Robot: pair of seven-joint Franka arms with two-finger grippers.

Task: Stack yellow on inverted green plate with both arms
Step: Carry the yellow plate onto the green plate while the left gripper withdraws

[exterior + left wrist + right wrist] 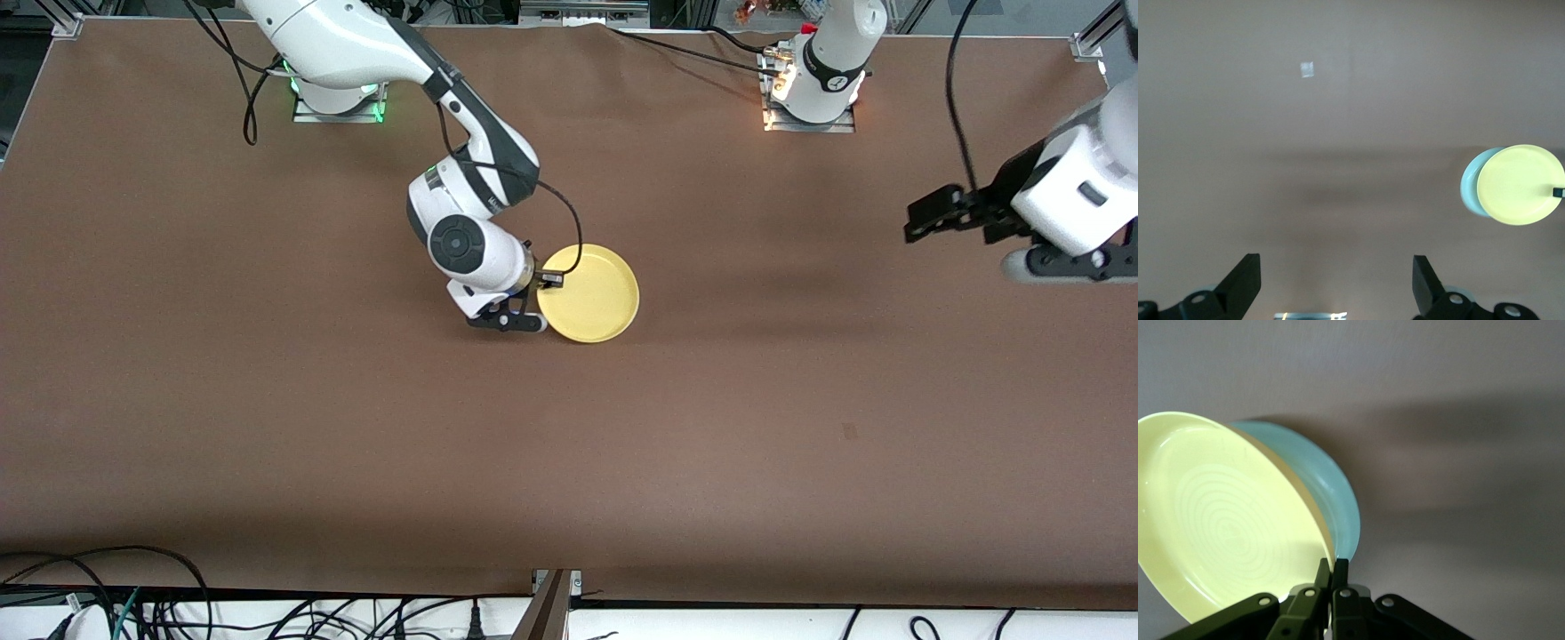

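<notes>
My right gripper should release the yellow plate on the green plate's upturned bottom (597,284), a little toward the arm bases.
The yellow plate (591,295) sits in the middle of the table, rim up, over the blue plate and hiding it in the front view. My right gripper (544,283) is shut on the yellow plate's rim at the side toward the right arm's end. In the right wrist view the fingers (1331,572) pinch the yellow plate (1225,520), and the blue plate (1328,487) shows under it. My left gripper (911,227) waits open and empty in the air over the left arm's end. Its wrist view shows the yellow plate (1519,184) and a crescent of the blue plate (1469,187).
The arm bases (809,107) stand along the table's edge farthest from the front camera. Cables (133,596) lie off the table's near edge. A small dark mark (849,431) is on the brown table cover.
</notes>
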